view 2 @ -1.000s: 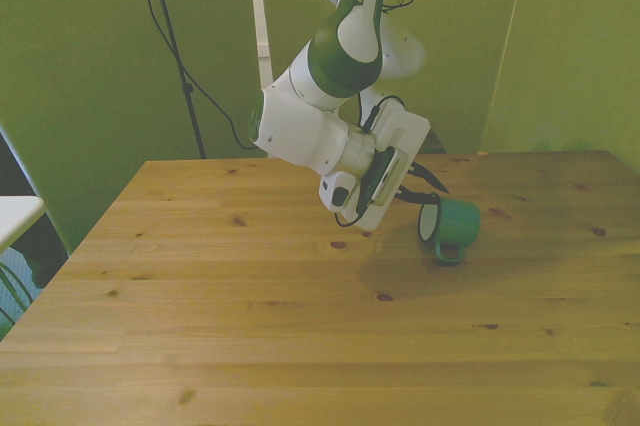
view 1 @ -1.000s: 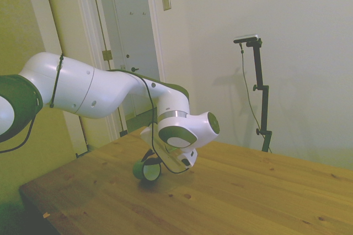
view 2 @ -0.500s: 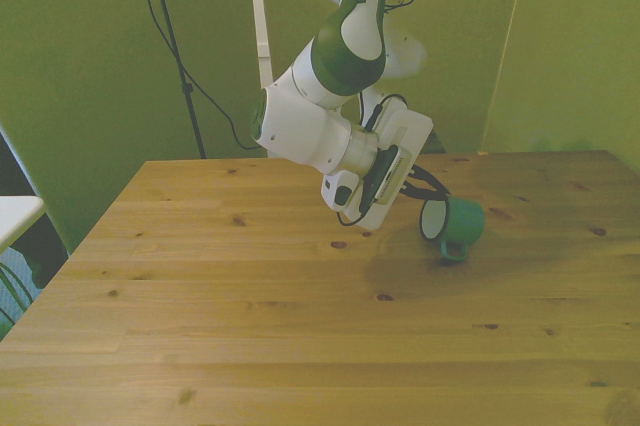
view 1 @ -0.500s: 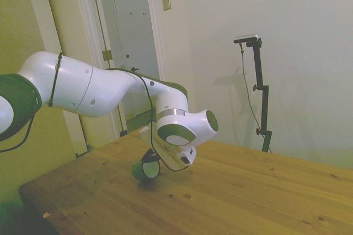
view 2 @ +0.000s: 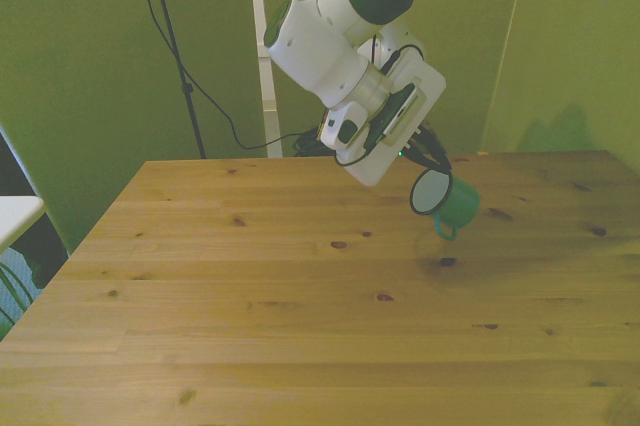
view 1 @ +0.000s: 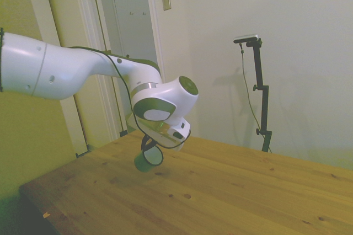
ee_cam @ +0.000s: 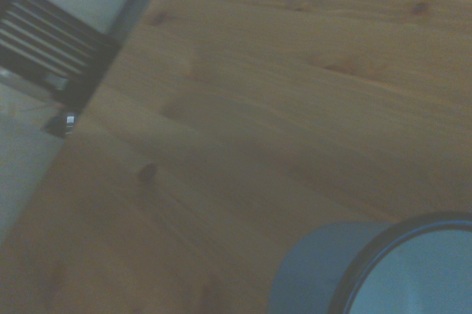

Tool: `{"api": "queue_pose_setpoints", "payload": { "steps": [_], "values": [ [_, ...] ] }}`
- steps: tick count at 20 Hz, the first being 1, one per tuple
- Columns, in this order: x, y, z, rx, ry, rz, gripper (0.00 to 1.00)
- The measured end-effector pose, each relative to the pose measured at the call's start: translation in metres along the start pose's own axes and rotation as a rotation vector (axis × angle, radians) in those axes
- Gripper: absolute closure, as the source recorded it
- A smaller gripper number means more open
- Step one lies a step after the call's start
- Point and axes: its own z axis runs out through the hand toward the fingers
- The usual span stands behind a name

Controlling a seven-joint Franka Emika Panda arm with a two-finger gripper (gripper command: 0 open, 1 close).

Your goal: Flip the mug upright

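I will release the teal-green mug upright over the small dark knot (view 2: 370,243) near the wooden table's middle.
The teal-green mug (view 2: 449,202) hangs in the air a little above the wooden table (view 2: 250,296), tilted, with its white inside and dark rim facing the front view's left and its handle pointing down. My gripper (view 2: 428,158) is shut on the mug's upper rim, its dark fingers just above the cup. From the side, the mug (view 1: 146,159) floats clear of the table (view 1: 248,191) below the gripper (view 1: 149,143). The wrist view catches part of the mug (ee_cam: 324,270) and its rim over the boards.
The mug's faint shadow (view 2: 445,262) lies on the boards under it. A dark slatted object (ee_cam: 44,56) stands beyond the table's edge in the wrist view. A white surface (view 2: 15,216) sits off the front view's left edge.
The arm has risen and swung back, lifting the mug from lying on its side on the table into the air. The grip has closed on its rim.
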Motion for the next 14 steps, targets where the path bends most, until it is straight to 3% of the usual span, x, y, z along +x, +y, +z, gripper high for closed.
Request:
{"api": "queue_pose_setpoints", "payload": {
  "steps": [5, 11, 14],
  "values": [
    [-0.031, -0.002, -0.02, -0.116, 0.181, -0.005, 1.0],
    [-0.059, -0.009, 0.002, -0.284, 0.318, -0.006, 1.0],
    [-0.069, -0.013, 0.014, -0.371, 0.441, -0.014, 1.0]
  ]
}}
